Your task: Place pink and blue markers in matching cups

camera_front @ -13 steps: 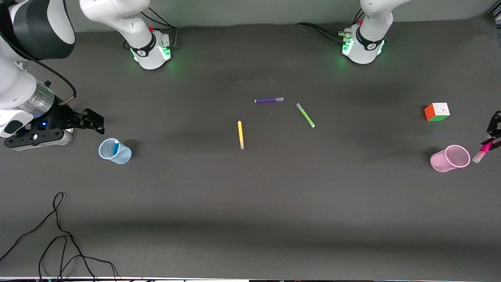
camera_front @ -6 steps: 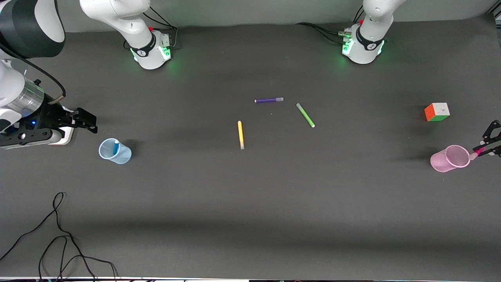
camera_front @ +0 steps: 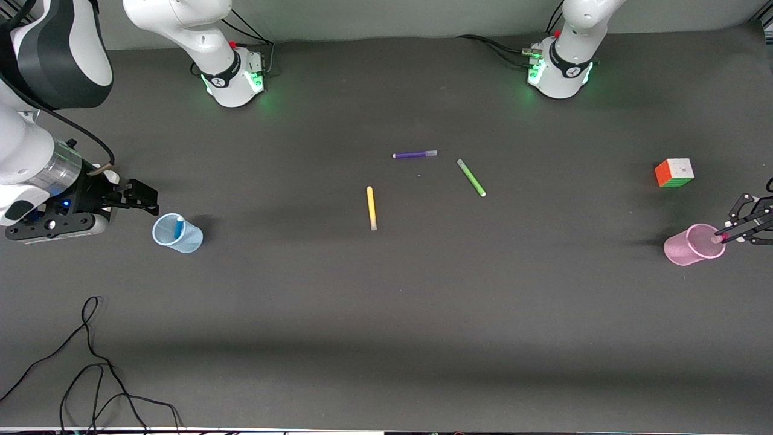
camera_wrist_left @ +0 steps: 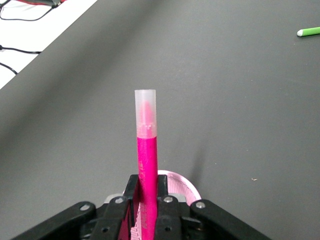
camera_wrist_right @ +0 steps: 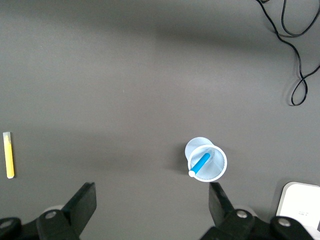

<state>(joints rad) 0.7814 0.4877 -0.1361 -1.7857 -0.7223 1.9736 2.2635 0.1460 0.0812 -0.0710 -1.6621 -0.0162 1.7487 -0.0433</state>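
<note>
I need to let go of the pink marker, now held at the cup's mouth, with my left gripper inside the pale pink cup (camera_front: 696, 244) (camera_wrist_left: 176, 187), so it leans against the inside of the cup.
The pale pink cup (camera_front: 685, 249) stands near the left arm's end of the table. My left gripper (camera_front: 728, 234) is just above its rim and shut on the pink marker (camera_front: 718, 238), whose pale cap end pokes over the cup's mouth. In the left wrist view the pink marker (camera_wrist_left: 146, 150) runs out between the jaws of the left gripper (camera_wrist_left: 147, 192), with the pink cup's rim (camera_wrist_left: 187, 184) under it. The pale blue cup (camera_front: 188, 239) holds the blue marker (camera_front: 178, 227). My right gripper (camera_front: 147, 199) hangs open and empty beside it. The right wrist view shows the right gripper (camera_wrist_right: 151, 195), blue cup (camera_wrist_right: 217, 161) and blue marker (camera_wrist_right: 200, 164).
A yellow marker (camera_front: 371, 207), a green marker (camera_front: 471, 177) and a purple marker (camera_front: 414, 154) lie mid-table. A colour cube (camera_front: 674, 173) sits farther from the front camera than the pink cup. A black cable (camera_front: 90, 350) loops near the front edge at the right arm's end.
My left gripper has carried the pink marker in toward the pink cup, so its cap end now sits over the cup's mouth. The right gripper has shifted slightly beside the blue cup.
</note>
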